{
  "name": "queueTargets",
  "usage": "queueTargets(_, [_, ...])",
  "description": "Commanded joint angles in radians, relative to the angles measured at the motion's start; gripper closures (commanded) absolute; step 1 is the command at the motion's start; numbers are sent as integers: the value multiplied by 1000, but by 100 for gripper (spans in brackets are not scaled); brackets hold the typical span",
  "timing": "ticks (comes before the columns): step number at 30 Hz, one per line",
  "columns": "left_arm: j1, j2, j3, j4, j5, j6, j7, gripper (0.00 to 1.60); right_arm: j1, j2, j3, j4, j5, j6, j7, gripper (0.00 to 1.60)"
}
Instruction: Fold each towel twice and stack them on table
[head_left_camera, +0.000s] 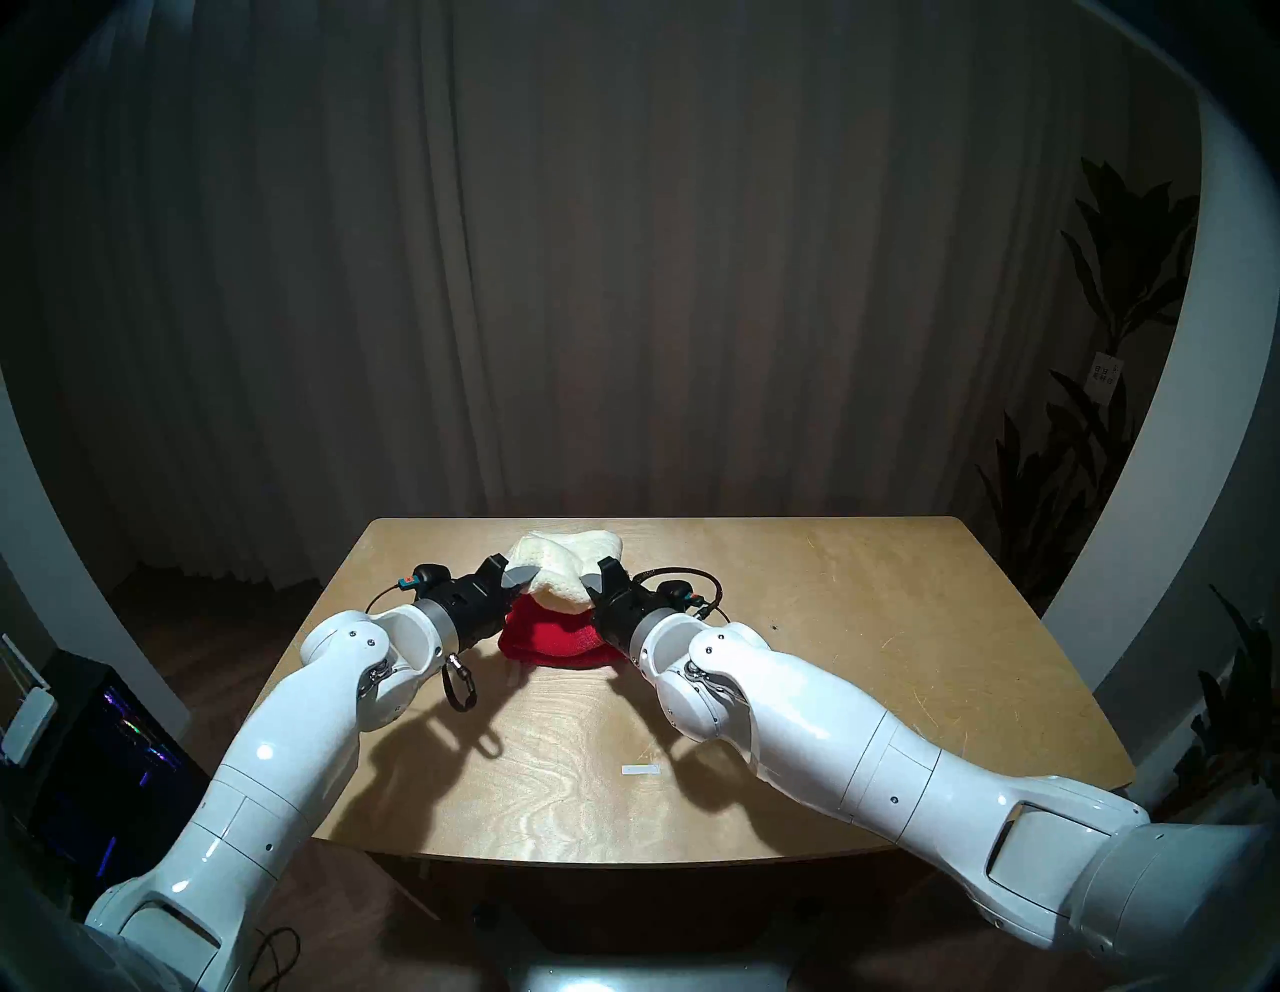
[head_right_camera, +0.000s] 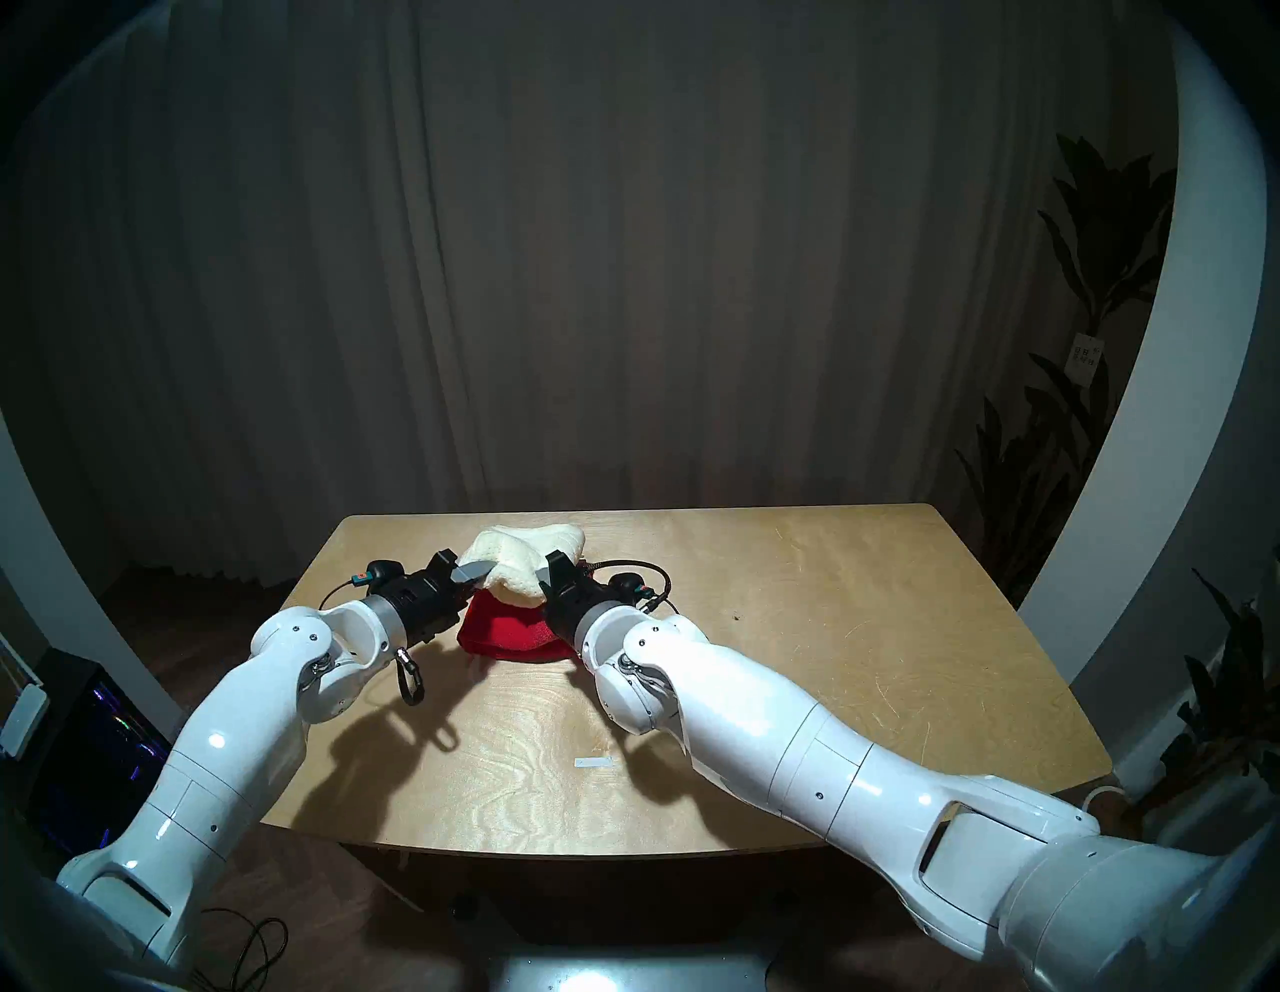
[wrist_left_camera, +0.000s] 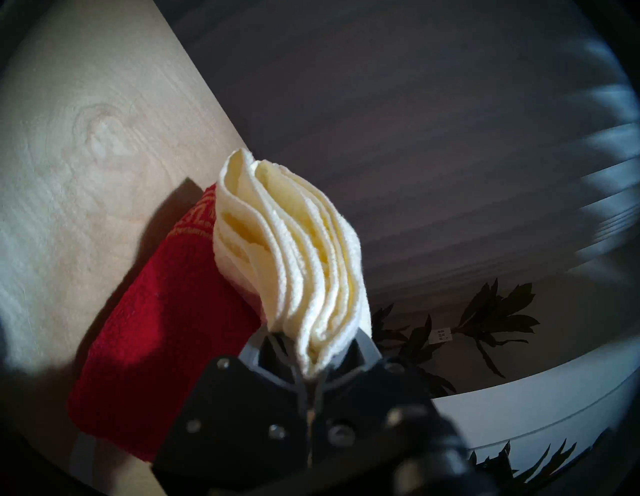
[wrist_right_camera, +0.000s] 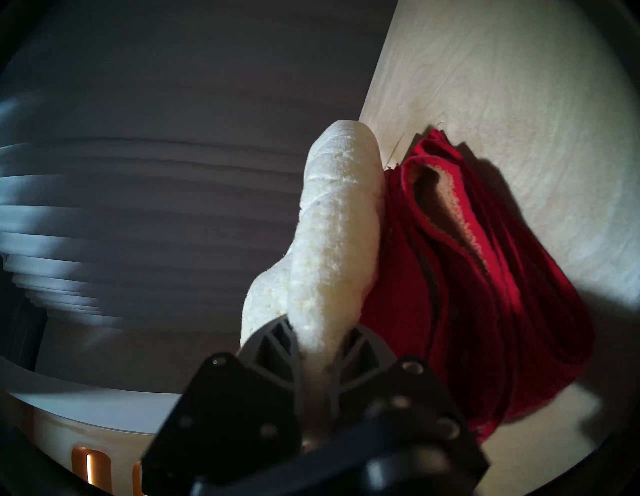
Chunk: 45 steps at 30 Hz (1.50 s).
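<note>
Next, my left gripper releases the cream towel so it lies flat on top of the folded red towel (head_left_camera: 564, 590) (wrist_left_camera: 202, 307).
A folded cream-white towel (head_left_camera: 564, 564) (head_right_camera: 524, 560) hangs between both grippers, just above the folded red towel (head_left_camera: 554, 641) (head_right_camera: 509, 634) that lies on the plywood table (head_left_camera: 866, 658). My left gripper (head_left_camera: 521, 576) (wrist_left_camera: 313, 350) is shut on the cream towel's left edge (wrist_left_camera: 298, 249), where several layers fan out. My right gripper (head_left_camera: 594, 580) (wrist_right_camera: 317, 343) is shut on its right, rolled edge (wrist_right_camera: 332, 242). The red towel (wrist_left_camera: 166, 325) (wrist_right_camera: 485, 294) rests beside and under the cream one, gold border showing in the left wrist view. The cream towel's near edge sags onto it.
A small white tape mark (head_left_camera: 641, 769) lies on the table near the front. A black loop strap (head_left_camera: 460, 686) dangles from my left wrist. Dark curtains stand behind the table, plants (head_left_camera: 1108, 346) at the right, and a lit computer case (head_left_camera: 104, 734) at the left.
</note>
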<state>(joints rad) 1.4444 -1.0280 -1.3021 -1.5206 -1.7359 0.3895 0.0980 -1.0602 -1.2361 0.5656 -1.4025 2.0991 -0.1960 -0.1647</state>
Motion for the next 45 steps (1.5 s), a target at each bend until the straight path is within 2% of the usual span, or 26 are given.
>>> queueTargets(1, [18, 4, -4, -55, 11, -19, 8, 160, -17, 28, 2, -64, -4, -12, -3, 160])
queueTargets(8, [65, 14, -19, -89, 22, -44, 31, 160, -21, 38, -15, -73, -15, -10, -22, 160])
queueTargets(16, [93, 27, -35, -98, 26, -53, 46, 160, -19, 19, -39, -56, -37, -31, -41, 160])
queueTargets(18, [96, 29, -38, -97, 26, -53, 48, 144, -18, 16, -44, -52, -43, -40, -48, 160])
queueTargets(19, [97, 29, -39, -97, 26, -53, 48, 123, -19, 14, -45, -50, -43, -42, -48, 160])
queueTargets(20, [99, 29, -40, -98, 26, -52, 49, 111, -19, 13, -47, -49, -46, -48, -51, 160])
queueTargets(21, [100, 31, -40, -98, 28, -53, 52, 106, -19, 11, -49, -46, -50, -57, -53, 160])
queueTargets(23, [101, 31, -41, -98, 29, -53, 52, 106, -19, 10, -50, -44, -51, -59, -52, 160])
queueTargets(24, [102, 32, -41, -98, 32, -54, 56, 28, -18, 10, -54, -42, -57, -66, -57, 160])
queueTargets(26, [102, 32, -41, -99, 35, -55, 56, 28, -16, 10, -56, -41, -59, -69, -60, 160])
queueTargets(27, [104, 31, -42, -99, 35, -56, 55, 0, -15, 10, -57, -39, -60, -71, -62, 160])
queueTargets(30, [107, 32, -44, -102, 39, -61, 53, 0, -14, 11, -58, -37, -59, -71, -62, 160])
queueTargets(31, [108, 31, -47, -104, 37, -63, 55, 0, -13, 12, -58, -37, -59, -70, -62, 147])
queueTargets(32, [108, 32, -48, -106, 36, -63, 56, 0, -13, 13, -58, -38, -59, -69, -62, 125])
queueTargets(33, [108, 33, -50, -108, 36, -64, 57, 0, -13, 15, -58, -40, -59, -69, -62, 115])
queueTargets(34, [108, 34, -51, -111, 38, -65, 58, 0, -13, 17, -58, -42, -59, -68, -62, 84])
queueTargets(35, [109, 34, -52, -113, 37, -66, 58, 0, -14, 20, -57, -45, -59, -68, -62, 84])
queueTargets(36, [110, 35, -53, -115, 37, -67, 59, 0, -14, 23, -56, -48, -59, -68, -62, 55])
queueTargets(37, [112, 35, -54, -119, 39, -69, 62, 0, -15, 27, -55, -53, -58, -67, -61, 8])
queueTargets(38, [114, 36, -55, -123, 39, -71, 63, 0, -17, 31, -54, -57, -58, -67, -60, 0])
queueTargets(45, [138, 40, -66, -157, 53, -101, 80, 0, -29, 67, -46, -107, -54, -68, -57, 0])
